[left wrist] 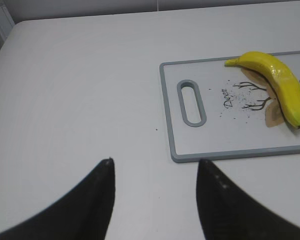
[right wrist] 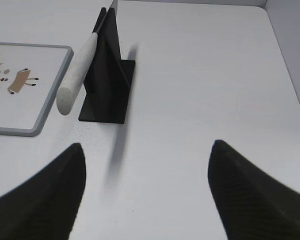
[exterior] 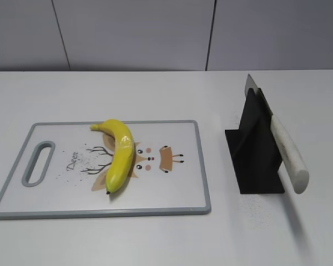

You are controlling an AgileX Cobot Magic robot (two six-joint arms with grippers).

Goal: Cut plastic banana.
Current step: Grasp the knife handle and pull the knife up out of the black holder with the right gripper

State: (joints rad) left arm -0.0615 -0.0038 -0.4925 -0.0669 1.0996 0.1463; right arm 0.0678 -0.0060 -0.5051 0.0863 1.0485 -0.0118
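Note:
The robot's right gripper needs to next move to the middle of the white handle (exterior: 287, 148) (right wrist: 80, 69) of the knife in the black stand and close there.
The plastic banana (exterior: 120, 153) is glossy yellow with dark tips and lies in one piece on the middle of a white cutting board (exterior: 55, 191) with a grey rim. It also shows in the left wrist view (left wrist: 277, 82). A knife with a white handle (exterior: 288, 156) rests in a black stand (exterior: 254, 149) right of the board; the right wrist view shows the handle (right wrist: 76, 75) too. My left gripper (left wrist: 155, 162) is open and empty over bare table, left of the board's front corner. My right gripper (right wrist: 147, 147) is open and empty in front of the stand. Neither gripper shows in the exterior view.
The board (left wrist: 230, 152) has a slot handle (exterior: 38, 163) at its left end and a deer drawing. The white table (exterior: 166, 238) ends at a grey wall behind. Fine dark specks lie near the stand.

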